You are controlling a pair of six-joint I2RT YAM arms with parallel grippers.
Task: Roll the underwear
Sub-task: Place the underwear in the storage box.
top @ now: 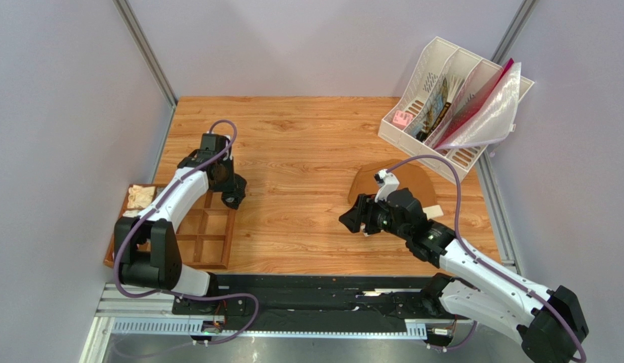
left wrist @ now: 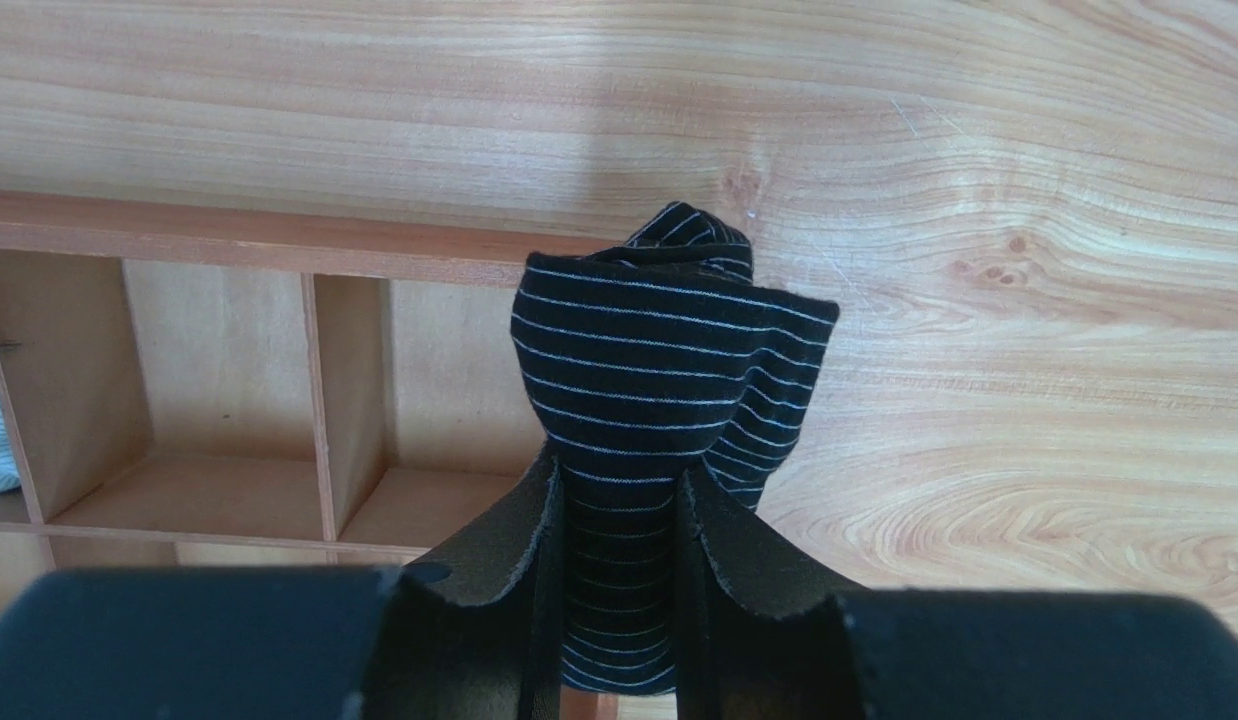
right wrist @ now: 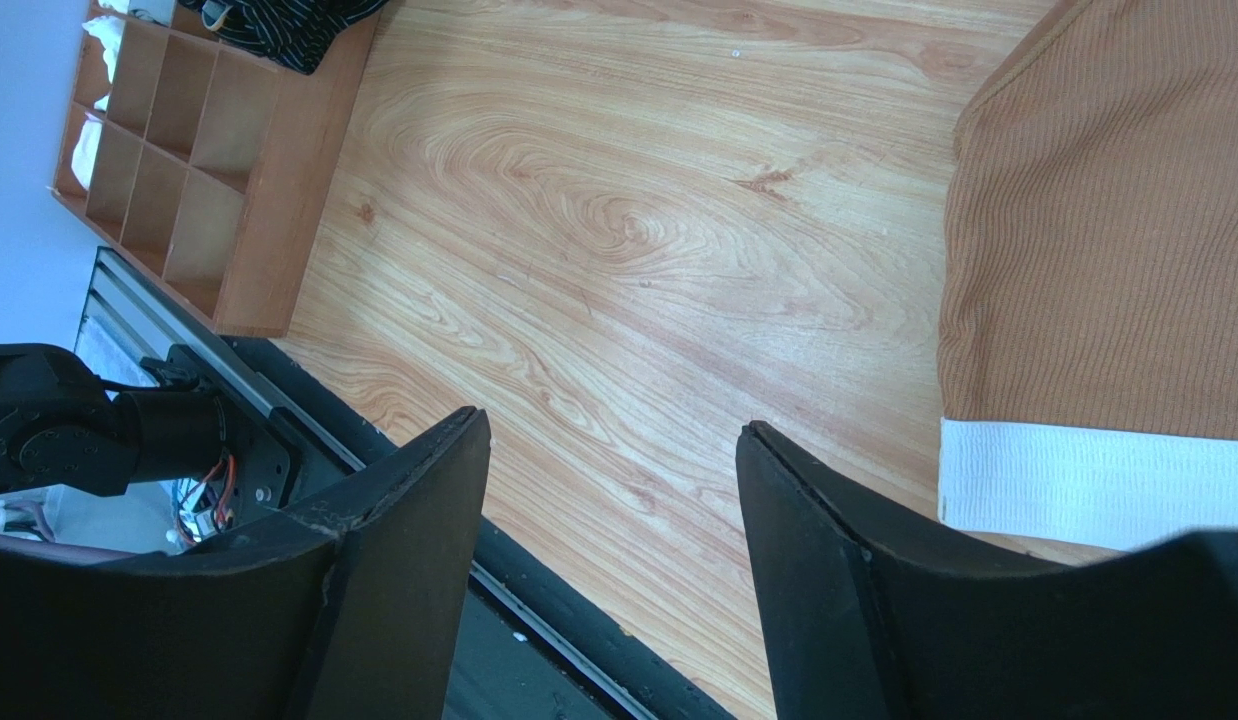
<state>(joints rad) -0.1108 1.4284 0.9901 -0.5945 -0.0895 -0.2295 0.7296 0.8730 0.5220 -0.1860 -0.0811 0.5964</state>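
My left gripper is holding the underwear. I need to let go of it in the wooden tray's far corner cell (top: pixel 218 199) (left wrist: pixel 472 413), the one nearest the middle of the table.
The underwear (left wrist: pixel 670 345) is a rolled bundle of black fabric with thin pale stripes. My left gripper (left wrist: pixel 618 480) is shut on it and holds it over the right edge of the wooden divided tray (left wrist: pixel 205 375). In the top view the left gripper (top: pixel 233 198) hides most of the bundle. The bundle also shows at the top left of the right wrist view (right wrist: pixel 280 30). My right gripper (right wrist: pixel 610 428) is open and empty, above bare table left of the brown briefs (right wrist: pixel 1106 225); it shows in the top view (top: pixel 354 219) too.
The brown briefs (top: pixel 368 181) with a cream waistband (right wrist: pixel 1091 480) lie flat at mid right. The wooden tray (top: pixel 209 234) sits at the left front, with a pale cloth item (top: pixel 141 195) in a far-left cell. A white file rack (top: pixel 444 98) stands at the back right.
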